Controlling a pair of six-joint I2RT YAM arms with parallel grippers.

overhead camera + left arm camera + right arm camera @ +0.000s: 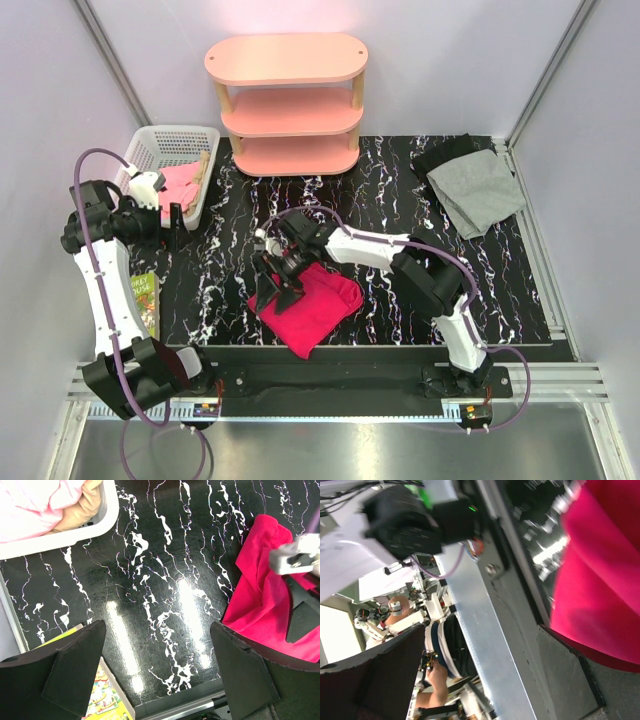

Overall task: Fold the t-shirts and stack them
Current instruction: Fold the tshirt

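Observation:
My right hand will next grip the crimson-red t-shirt's back edge (335, 284), facing the light grey t-shirt.
The crimson-red t-shirt (312, 305) lies bunched in a rough fold near the table's front middle; it also shows in the left wrist view (265, 595) and the right wrist view (605, 580). The light grey t-shirt (478, 190) lies loosely folded at the back right. My right gripper (279, 283) hangs over the red shirt's left edge, jaws wide open and empty (480, 680), one finger (570, 675) next to the cloth. My left gripper (176, 226) is open and empty (157, 670) above bare table beside the basket, well left of the red shirt.
A white basket (165, 150) with pink cloth (182, 185) stands at the back left. A pink three-tier shelf (288, 100) stands at the back. A black cloth (440, 155) lies by the grey shirt. A picture book (147, 300) lies at the left edge. A metal rail (485, 630) runs along the front.

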